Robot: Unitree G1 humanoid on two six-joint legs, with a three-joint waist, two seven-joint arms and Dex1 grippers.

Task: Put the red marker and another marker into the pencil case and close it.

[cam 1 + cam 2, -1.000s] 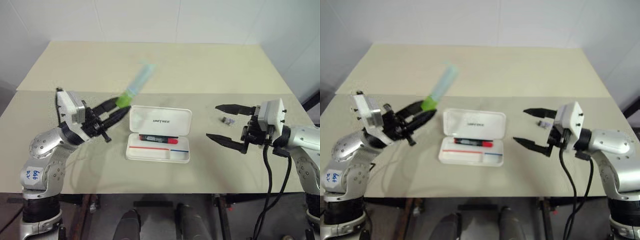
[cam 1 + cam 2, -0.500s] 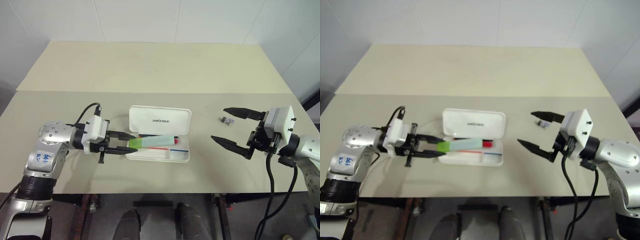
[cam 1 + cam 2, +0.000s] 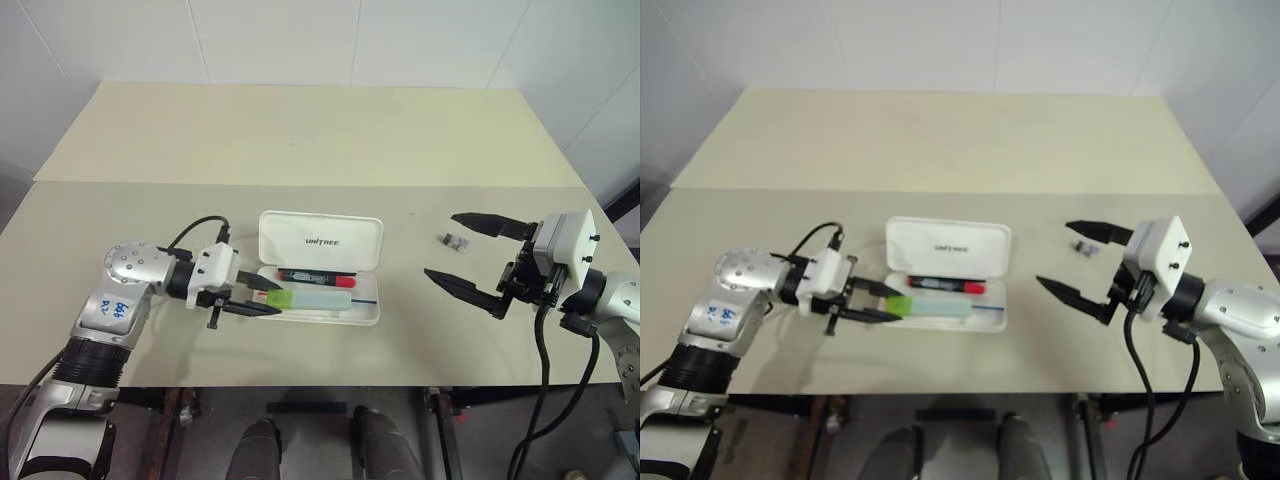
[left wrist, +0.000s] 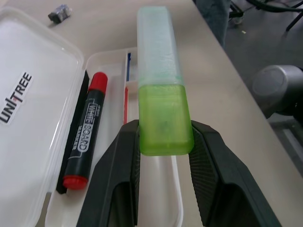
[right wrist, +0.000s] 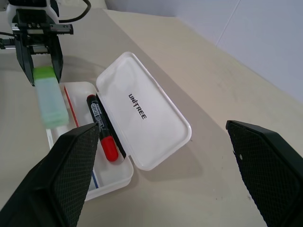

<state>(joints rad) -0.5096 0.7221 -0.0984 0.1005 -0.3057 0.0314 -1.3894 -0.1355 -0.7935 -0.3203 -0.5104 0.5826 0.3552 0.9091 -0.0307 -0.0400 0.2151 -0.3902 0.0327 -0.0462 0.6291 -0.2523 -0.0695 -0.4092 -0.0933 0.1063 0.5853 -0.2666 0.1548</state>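
Note:
My left gripper has the light green marker. It will release the marker in the front compartment of the white pencil case's tray [image 3: 302, 309] [image 4: 152, 135].
The white pencil case [image 3: 320, 240] lies open at the table's middle, its lid flat behind the tray. The red marker [image 3: 318, 277] rests along the tray's back edge. My left gripper [image 3: 262, 298] is shut on the green end of another marker [image 3: 308, 299], a chunky light green one. That marker lies level and low over the front part of the tray, parallel to the red marker [image 4: 85, 142]. In the left wrist view both fingers clamp the green marker [image 4: 161, 94]. Well to the right of the case, my right gripper [image 3: 441, 245] hangs wide open and holds nothing.
A small dark object [image 3: 455, 240] lies on the table near my right gripper's far finger. The beige table [image 3: 300, 140] stretches far behind the case. White walls close in at the back and at both sides.
My left gripper swung down from a raised pose, turning the green marker from pointing up to level and bringing it low over the case's tray. The right gripper moved a little to the right.

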